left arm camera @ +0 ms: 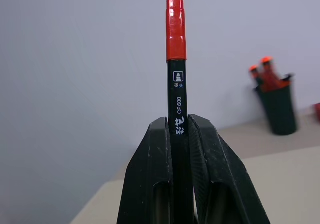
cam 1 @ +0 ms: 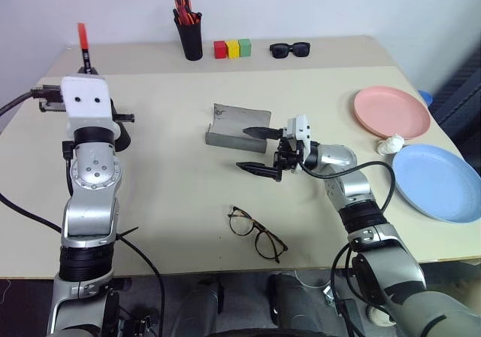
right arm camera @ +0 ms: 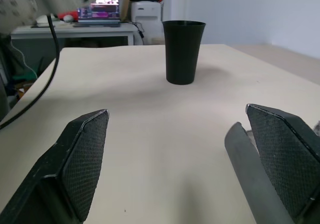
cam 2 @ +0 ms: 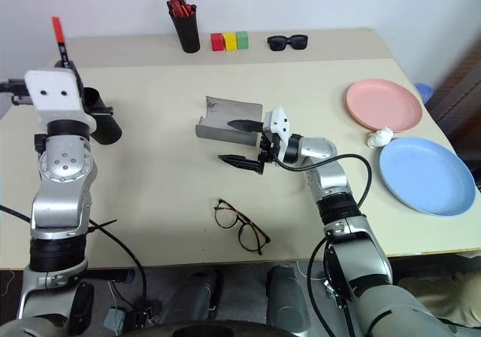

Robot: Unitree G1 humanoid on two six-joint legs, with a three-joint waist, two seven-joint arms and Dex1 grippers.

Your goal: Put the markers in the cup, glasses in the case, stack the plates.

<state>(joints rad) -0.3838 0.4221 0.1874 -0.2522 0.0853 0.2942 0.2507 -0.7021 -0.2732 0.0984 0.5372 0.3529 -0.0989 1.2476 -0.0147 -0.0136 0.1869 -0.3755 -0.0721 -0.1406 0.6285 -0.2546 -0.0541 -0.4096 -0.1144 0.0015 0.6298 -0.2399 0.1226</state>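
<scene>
Next, I let go of the red and black marker with my left gripper inside the black cup partly hidden point(cam 1: 94, 110) by that gripper's own wrist.
My left gripper point(left arm camera: 178, 120) is shut on a red and black marker point(left arm camera: 176, 44), which stands upright, red end up, above the table's left side point(cam 1: 82, 36). The black cup point(cam 2: 101, 122) stands just behind that wrist, partly hidden by it. At the table's middle my right gripper point(cam 1: 257, 151) is open and points left, right next to the open grey case point(cam 1: 239, 126), with nothing between its fingers. The tortoiseshell glasses point(cam 1: 257, 232) lie folded near the front edge. The pink plate point(cam 1: 391, 111) and the blue plate point(cam 1: 436, 180) lie side by side at the right.
At the back stand a black pen cup with orange-red pens point(cam 1: 189, 32), red, yellow and green blocks point(cam 1: 232, 48) and black sunglasses point(cam 1: 290, 49). A small white object point(cam 1: 390, 144) lies between the two plates.
</scene>
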